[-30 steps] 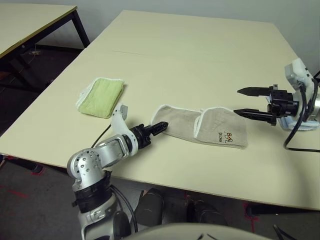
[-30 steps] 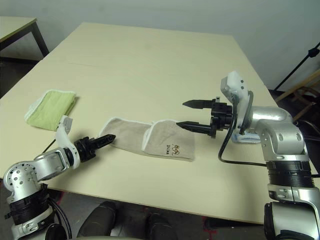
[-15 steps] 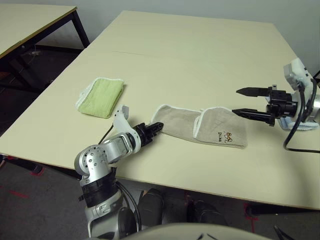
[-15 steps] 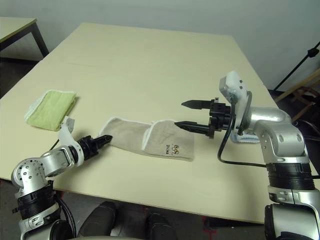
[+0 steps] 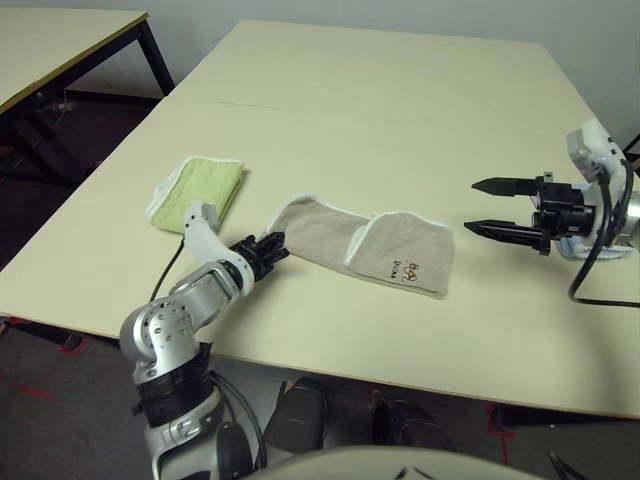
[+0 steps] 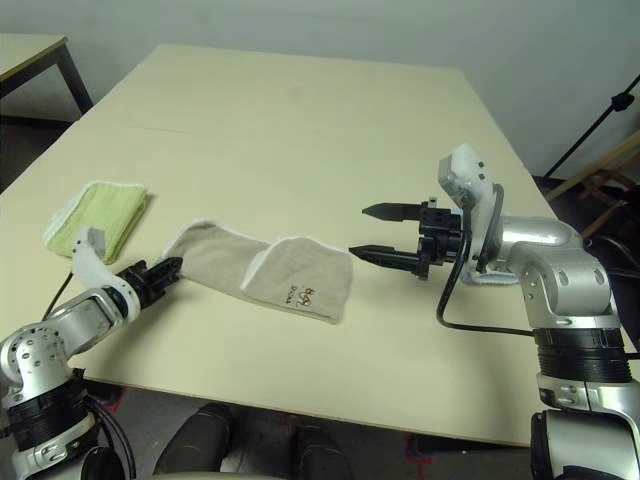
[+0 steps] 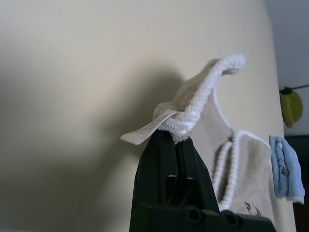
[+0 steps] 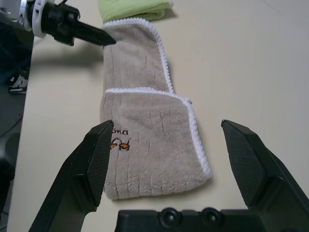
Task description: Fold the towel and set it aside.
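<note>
Next, the left gripper lets go of the beige towel's tagged corner on the folded end (image 5: 436,281) (image 7: 268,217), just past the small embroidery.
The beige towel (image 5: 360,240) lies as a long strip near the table's front edge. Its right end is folded over, with the small embroidery (image 5: 410,270) on top. My left gripper (image 5: 268,243) is shut on the towel's left corner, and in the left wrist view the white corded edge (image 7: 193,113) and the tag (image 7: 145,131) stick out of the closed fingertips (image 7: 166,145). The pinched corner is lifted a little off the table. My right gripper (image 5: 485,207) hovers open to the right of the towel, apart from it. Its wrist view looks along the towel (image 8: 145,140) between the spread fingers.
A folded lime-green towel (image 5: 197,190) lies just left of the beige one, close to my left forearm. A folded light blue towel (image 7: 286,166) sits by my right arm. A second table (image 5: 60,45) stands at the far left. The table's far half (image 5: 380,90) is bare.
My left gripper has closed on the towel's left corner and drawn it leftward, so the whole towel has slid left. The right gripper has stayed open in place.
</note>
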Available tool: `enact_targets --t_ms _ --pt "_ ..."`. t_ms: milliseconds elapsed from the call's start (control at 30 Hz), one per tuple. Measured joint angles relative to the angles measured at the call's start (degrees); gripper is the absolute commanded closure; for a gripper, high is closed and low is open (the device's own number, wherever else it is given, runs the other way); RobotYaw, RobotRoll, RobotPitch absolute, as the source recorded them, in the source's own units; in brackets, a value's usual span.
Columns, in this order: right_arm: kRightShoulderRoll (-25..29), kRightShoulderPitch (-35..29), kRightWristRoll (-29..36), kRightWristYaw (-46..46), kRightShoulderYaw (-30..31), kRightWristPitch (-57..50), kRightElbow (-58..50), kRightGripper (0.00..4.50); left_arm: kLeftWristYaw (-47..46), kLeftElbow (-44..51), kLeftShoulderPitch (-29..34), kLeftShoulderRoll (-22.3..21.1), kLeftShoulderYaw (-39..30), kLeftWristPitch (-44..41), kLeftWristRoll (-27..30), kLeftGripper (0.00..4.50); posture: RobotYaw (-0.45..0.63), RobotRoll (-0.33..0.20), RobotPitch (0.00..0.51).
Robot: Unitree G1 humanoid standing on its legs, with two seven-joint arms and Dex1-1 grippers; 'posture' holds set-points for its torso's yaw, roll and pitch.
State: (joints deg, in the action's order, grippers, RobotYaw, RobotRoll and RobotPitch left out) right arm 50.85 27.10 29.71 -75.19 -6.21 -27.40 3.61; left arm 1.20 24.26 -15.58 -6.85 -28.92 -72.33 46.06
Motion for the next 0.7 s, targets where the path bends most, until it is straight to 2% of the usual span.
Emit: enact_targets --t_ms 67,200,400,567,700 --pt "0.3 -0.3 0.0 -0.5 0.0 0.0 0.3 0.0 2.9 2.1 0.0 -2.8 1.9 0.4 1.4 4.48 0.21 0.0 0.119" --pt "1.1 -0.7 0.0 -1.5 0.0 -0.1 1.2 0.0 9.9 4.5 -2.9 -8.7 10.4 0.3 3.7 4.48 0.2 0.0 0.121" --pt "2.9 -2.1 0.1 -3.3 -0.3 -0.8 1.6 0.0 18.5 0.7 -12.8 -11.2 22.5 0.1 5.4 4.48 0.18 0.0 0.123" --pt "5.6 -5.1 0.9 -4.2 -2.2 -2.1 1.5 0.0 28.9 -7.0 -18.8 -14.8 35.6 4.8 0.4 4.48 0.15 0.0 0.128" --pt "8.4 -7.2 1.2 -4.3 -4.6 -2.8 1.5 0.0 37.6 -14.3 -23.9 -16.4 46.1 12.0 -6.7 4.48 0.13 0.0 0.13"
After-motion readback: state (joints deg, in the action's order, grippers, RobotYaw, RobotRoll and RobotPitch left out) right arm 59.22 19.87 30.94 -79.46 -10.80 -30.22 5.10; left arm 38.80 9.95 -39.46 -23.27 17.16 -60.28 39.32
